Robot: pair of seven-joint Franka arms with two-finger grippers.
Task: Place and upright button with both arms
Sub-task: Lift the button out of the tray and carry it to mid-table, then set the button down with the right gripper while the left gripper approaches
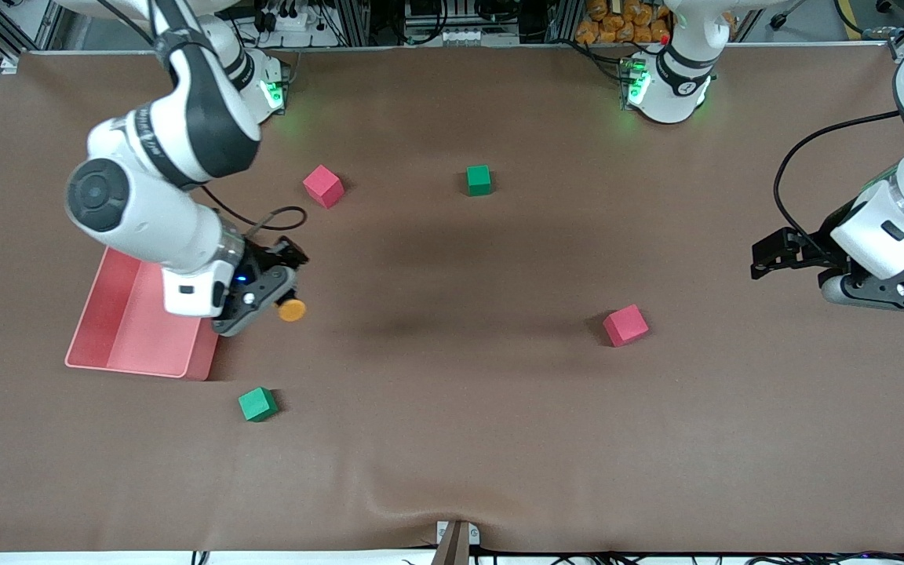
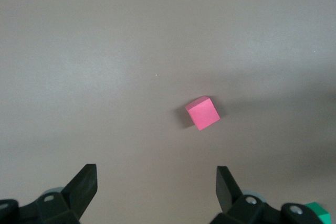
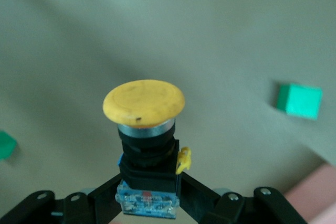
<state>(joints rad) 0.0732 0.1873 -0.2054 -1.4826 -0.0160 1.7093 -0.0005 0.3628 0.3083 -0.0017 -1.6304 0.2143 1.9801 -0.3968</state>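
Observation:
Next, my right gripper lets go of the button between the green and red cubes (image 1: 514,282) (image 3: 47,60) farthest from the red tray.
The button (image 1: 292,310) has a round orange cap on a dark body. My right gripper (image 1: 275,300) is shut on that body and holds it high above the table beside the red tray. In the right wrist view the button (image 3: 144,103) points its cap away from the gripper (image 3: 148,192), whose fingers (image 3: 107,198) clamp the black body above a blue base. My left gripper (image 1: 762,259) hangs open over the left arm's end of the table. In its wrist view the gripper (image 2: 156,184) has nothing between its fingers (image 2: 84,184).
A red tray (image 1: 118,345) lies at the right arm's end. Two red cubes (image 1: 322,186) (image 1: 625,325) and two green cubes (image 1: 479,180) (image 1: 256,404) are scattered on the brown table. The left wrist view shows a red cube (image 2: 202,113) ahead of the fingers.

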